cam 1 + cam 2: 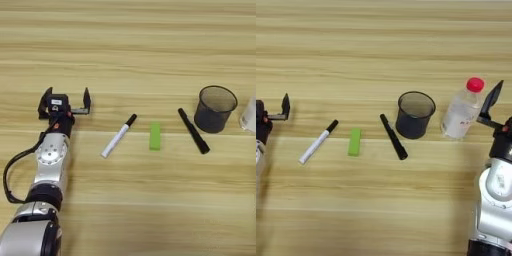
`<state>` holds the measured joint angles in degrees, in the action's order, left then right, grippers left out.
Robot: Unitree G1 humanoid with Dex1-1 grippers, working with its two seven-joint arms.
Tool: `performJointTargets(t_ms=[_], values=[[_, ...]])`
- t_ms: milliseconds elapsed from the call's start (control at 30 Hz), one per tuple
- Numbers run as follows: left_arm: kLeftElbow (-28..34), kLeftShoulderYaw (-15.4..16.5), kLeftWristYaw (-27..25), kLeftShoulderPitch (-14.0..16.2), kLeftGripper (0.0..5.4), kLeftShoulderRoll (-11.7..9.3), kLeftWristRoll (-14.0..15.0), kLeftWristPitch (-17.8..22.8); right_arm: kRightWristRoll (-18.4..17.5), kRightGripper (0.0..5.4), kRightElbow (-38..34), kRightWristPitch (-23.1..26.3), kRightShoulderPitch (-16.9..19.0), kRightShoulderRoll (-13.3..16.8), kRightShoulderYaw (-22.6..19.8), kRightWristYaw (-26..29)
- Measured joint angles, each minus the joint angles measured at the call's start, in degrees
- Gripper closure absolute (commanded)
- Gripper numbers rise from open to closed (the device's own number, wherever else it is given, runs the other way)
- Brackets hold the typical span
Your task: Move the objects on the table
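Observation:
The middle of the small green block (155, 137), past the white marker, is the next place for my left gripper to go and close.
On the table (130, 45) lie, from left to right, a white marker with a black cap (118, 136), a small green block (155, 136) and a long black marker pen (193, 131). The round black mesh cup (215, 108) stands upright just right of the pen. My left gripper (66, 99) rests at the left, well apart from the white marker, open with nothing between its fingers. My right gripper (508, 100) sits at the right edge beside the bottle. Only one of its fingers (492, 99) shows, standing wide of the wrist.
A clear plastic bottle with a red cap (462, 109) stands upright between the mesh cup (414, 115) and my right gripper. Bare wood stretches across the far half and the near middle of the table.

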<state>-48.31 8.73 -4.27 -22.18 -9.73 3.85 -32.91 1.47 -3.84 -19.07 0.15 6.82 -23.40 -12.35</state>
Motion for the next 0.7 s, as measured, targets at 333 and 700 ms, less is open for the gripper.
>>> performJointTargets(t_ms=[333, 700], values=[[-0.02, 0.01, -0.02, 0.0, 0.0, -0.03, 0.01, -0.06, -0.08, 0.02, 13.77, 4.52, -2.15, 2.62, -1.77, -2.15], [15.83, -3.02, -7.62, 5.17, 0.0, 1.38, 2.85, 3.62, -1.36, 0.02, 20.49, 6.17, -4.41, 4.23, -1.06, -2.12]])
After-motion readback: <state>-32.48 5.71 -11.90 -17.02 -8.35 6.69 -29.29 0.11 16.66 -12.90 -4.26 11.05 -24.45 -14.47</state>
